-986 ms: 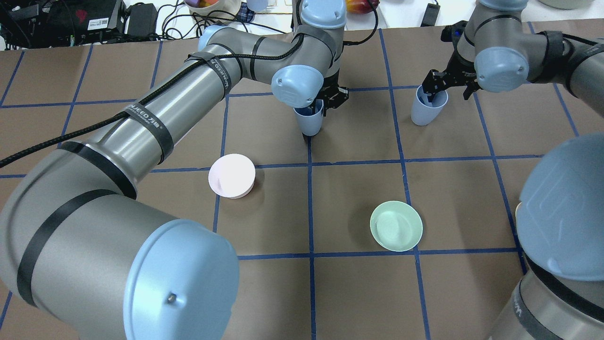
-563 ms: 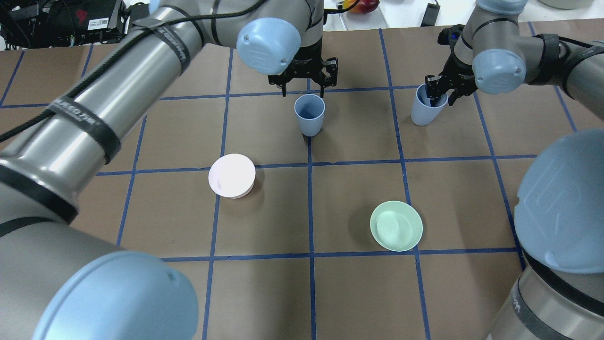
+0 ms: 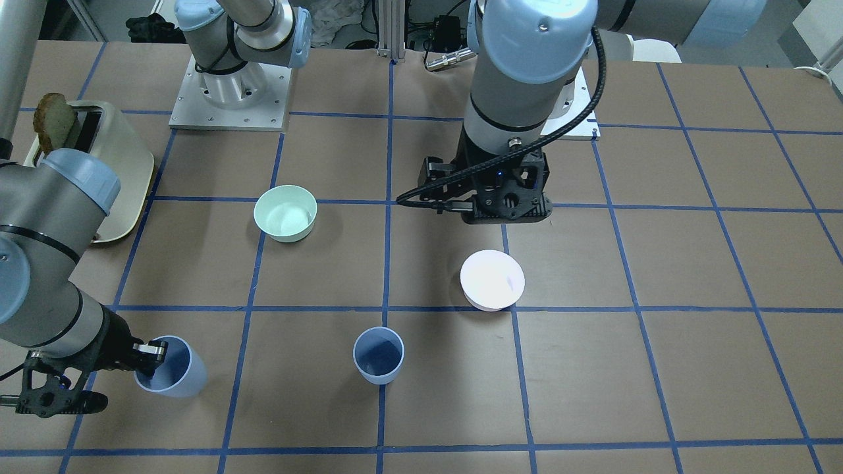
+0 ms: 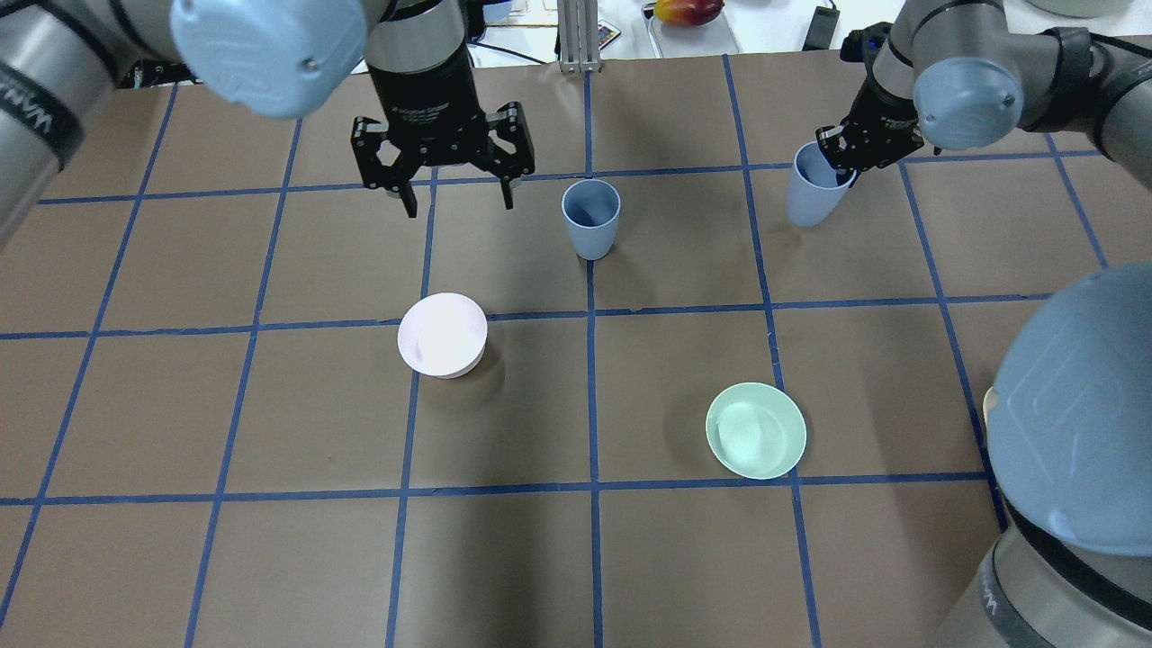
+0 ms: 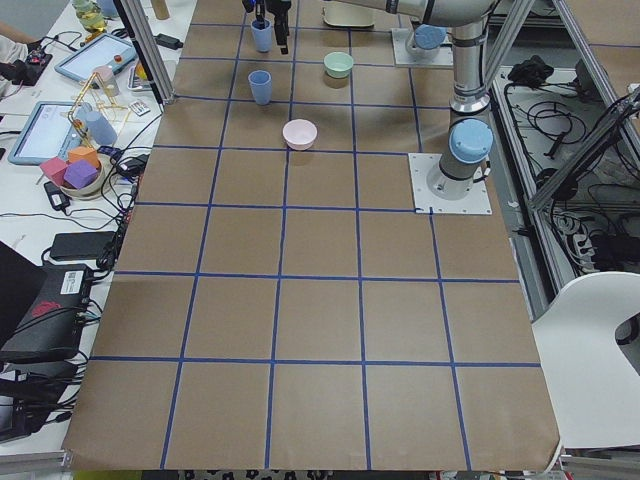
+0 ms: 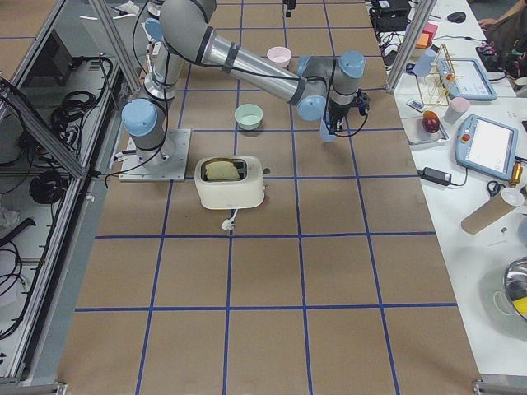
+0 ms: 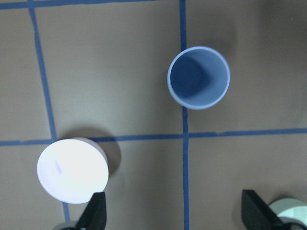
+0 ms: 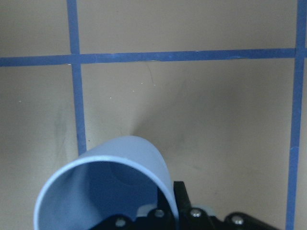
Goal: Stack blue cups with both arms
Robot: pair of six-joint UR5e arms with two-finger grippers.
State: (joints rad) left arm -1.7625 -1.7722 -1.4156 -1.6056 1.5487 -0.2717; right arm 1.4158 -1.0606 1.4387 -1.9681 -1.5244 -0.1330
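Next, my right gripper releases its blue cup inside the free blue cup (image 3: 379, 349) on the table's middle line.
One blue cup (image 4: 591, 219) stands upright and free on the table's middle line; it also shows in the front view (image 3: 379, 356) and the left wrist view (image 7: 198, 77). My left gripper (image 4: 460, 207) is open and empty, raised above the table and to the left of this cup. The second blue cup (image 4: 813, 193) is tilted at the far right, also in the front view (image 3: 172, 374). My right gripper (image 4: 841, 166) is shut on its rim, one finger inside, as the right wrist view (image 8: 103, 189) shows.
A pale pink bowl (image 4: 443, 335) sits near-left of the free cup. A mint-green bowl (image 4: 756, 430) sits nearer on the right. A cream toaster (image 3: 122, 172) with bread stands by the right arm's base. Clutter lies beyond the table's far edge.
My left gripper has let go of the middle cup, risen and swung away to the left. My right gripper has shut on the other cup's rim and tilted it.
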